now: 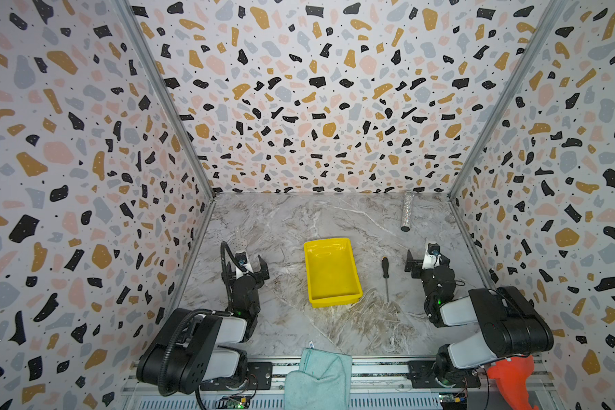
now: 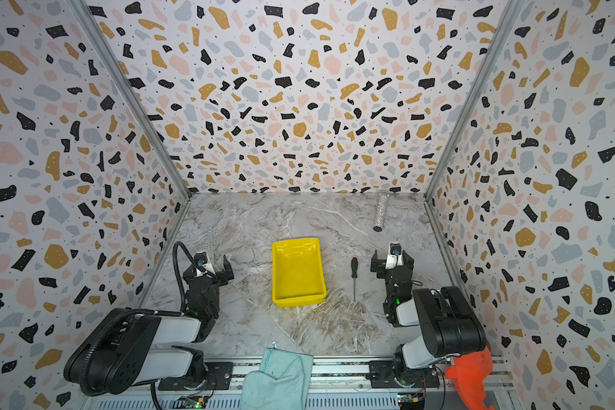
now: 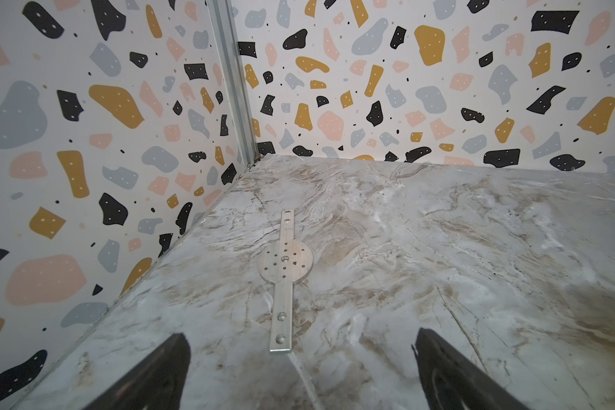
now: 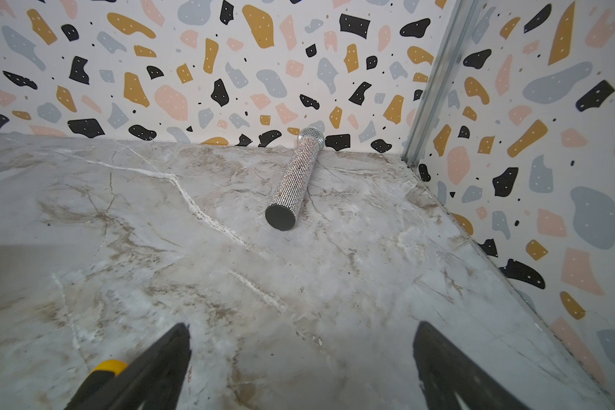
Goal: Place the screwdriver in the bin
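I will next move my right gripper to the black handle (image 1: 386, 268) of the screwdriver beside the yellow bin and close it there.
The screwdriver (image 1: 385, 272) (image 2: 354, 270) lies flat on the marble table, black handle toward the back wall and thin shaft toward the front. It is just right of the bin (image 1: 334, 300) (image 2: 299, 300), an empty yellow tray. My right gripper (image 1: 428, 262) (image 2: 393, 262) (image 4: 302, 326) stands open to the right of the screwdriver, apart from it and holding nothing. In the right wrist view the screwdriver's handle end (image 4: 106, 368) peeks out beside one finger. My left gripper (image 1: 245, 267) (image 2: 208, 270) (image 3: 301, 336) is open left of the bin, empty.
A flat perforated metal strip (image 3: 285, 262) (image 1: 240, 241) lies ahead of the left gripper near the left wall. A glittery silver cylinder (image 1: 407, 213) (image 4: 295, 177) lies at the back right. A teal cloth (image 1: 320, 380) and an orange object (image 1: 510, 380) sit on the front rail.
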`<state>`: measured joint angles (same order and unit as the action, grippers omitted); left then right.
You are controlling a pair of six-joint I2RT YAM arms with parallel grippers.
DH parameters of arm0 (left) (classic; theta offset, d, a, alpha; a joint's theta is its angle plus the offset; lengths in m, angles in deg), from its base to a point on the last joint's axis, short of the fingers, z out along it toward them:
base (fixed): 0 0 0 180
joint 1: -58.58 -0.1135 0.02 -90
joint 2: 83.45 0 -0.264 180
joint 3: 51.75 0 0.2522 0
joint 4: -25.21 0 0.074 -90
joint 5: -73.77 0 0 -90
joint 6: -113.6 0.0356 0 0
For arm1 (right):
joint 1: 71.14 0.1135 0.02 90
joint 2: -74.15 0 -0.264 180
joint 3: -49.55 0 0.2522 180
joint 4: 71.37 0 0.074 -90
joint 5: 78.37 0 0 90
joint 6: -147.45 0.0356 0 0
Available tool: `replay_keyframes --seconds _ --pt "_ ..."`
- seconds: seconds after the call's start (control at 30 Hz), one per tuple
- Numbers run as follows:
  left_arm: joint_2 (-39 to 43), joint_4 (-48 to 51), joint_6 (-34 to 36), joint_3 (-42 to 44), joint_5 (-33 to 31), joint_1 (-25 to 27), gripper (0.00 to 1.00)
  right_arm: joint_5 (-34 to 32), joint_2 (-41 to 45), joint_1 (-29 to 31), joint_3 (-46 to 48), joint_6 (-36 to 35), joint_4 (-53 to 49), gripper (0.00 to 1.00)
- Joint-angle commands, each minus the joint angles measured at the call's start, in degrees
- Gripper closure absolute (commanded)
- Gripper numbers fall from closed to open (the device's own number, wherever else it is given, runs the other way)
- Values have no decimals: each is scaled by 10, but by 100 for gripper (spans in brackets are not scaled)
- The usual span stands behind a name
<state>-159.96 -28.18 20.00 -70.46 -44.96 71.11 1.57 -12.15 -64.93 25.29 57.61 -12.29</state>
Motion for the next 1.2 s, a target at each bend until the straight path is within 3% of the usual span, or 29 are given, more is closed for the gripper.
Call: replay_keyframes --seconds 0.0,0.27,0.33,0.37,0.43,0.5,0.6,0.63,0.7,0.73,0.8,0.87,1.17 --pt "6 -25 5 -8 1 -2 0 1 8 -2 -7 6 1 1" --pt "8 -27 5 -5 1 -2 0 3 12 -1 0 1 9 1" --pt "20 -21 15 -9 17 -1 0 -37 30 25 21 -14 28 1" --pt "41 21 22 -23 25 -1 0 -50 45 28 42 -17 80 1" --pt "99 225 2 -104 6 10 0 -128 102 66 55 -29 53 1" --pt "139 417 -6 -196 -1 28 0 -178 196 112 17 -25 -118 1" --pt "198 509 -13 -224 37 65 0 -172 315 140 -91 60 -434 1" --pt "220 523 -31 -221 39 74 0 -167 337 141 -122 112 -524 1" --pt "270 588 -116 -209 45 81 0 -161 364 137 -163 294 -739 1" --pt "290 609 -156 -198 40 81 0 -173 372 135 -149 357 -772 1" --pt "322 631 -194 -156 52 80 0 -70 383 96 -91 335 -732 1" --pt "344 642 -247 -135 26 80 0 -71 385 85 -62 350 -719 1" --pt "350 689 -294 -134 -52 78 0 -83 428 117 -47 330 -700 1"
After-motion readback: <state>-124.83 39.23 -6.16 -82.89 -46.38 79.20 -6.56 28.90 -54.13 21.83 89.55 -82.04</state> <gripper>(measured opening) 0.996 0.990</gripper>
